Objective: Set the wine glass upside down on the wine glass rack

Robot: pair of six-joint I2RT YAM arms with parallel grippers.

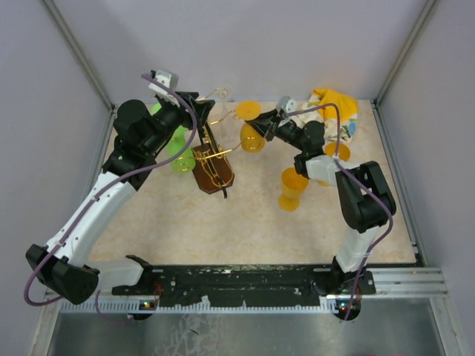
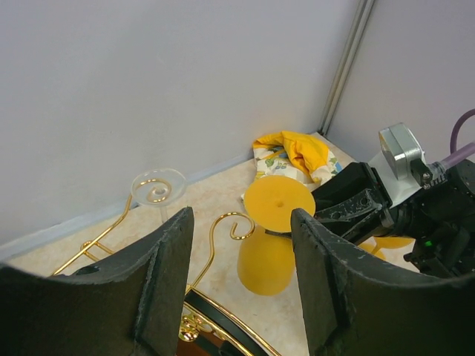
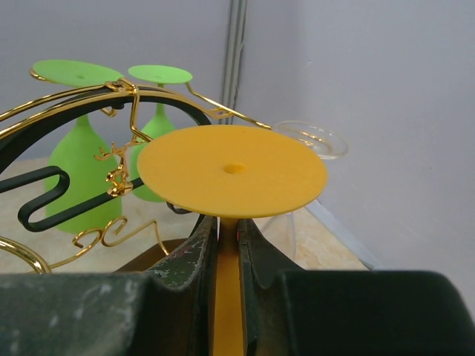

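I need to let go of the yellow wine glass with my right gripper on the rack's gold arm (image 1: 241, 131), next to the clear glass.
My right gripper (image 1: 269, 123) is shut on the stem of a yellow wine glass (image 1: 251, 137), held upside down with its foot (image 1: 249, 110) on top, just right of the wine glass rack (image 1: 213, 167). In the right wrist view the fingers (image 3: 194, 256) pinch the stem under the yellow foot disc (image 3: 231, 170), and the rack's gold wire arms (image 3: 126, 93) are close ahead. My left gripper (image 1: 189, 122) is open and empty over the rack's top. In the left wrist view its fingers (image 2: 167, 274) frame a curled gold arm (image 2: 223, 226) and the yellow glass (image 2: 267, 256).
Two green goblets (image 1: 178, 152) hang upside down on the rack's left side. A clear glass (image 1: 221, 93) hangs at its far end. More yellow goblets (image 1: 292, 187) stand right of centre. A yellow patterned cloth (image 1: 335, 110) lies in the back right corner by the wall.
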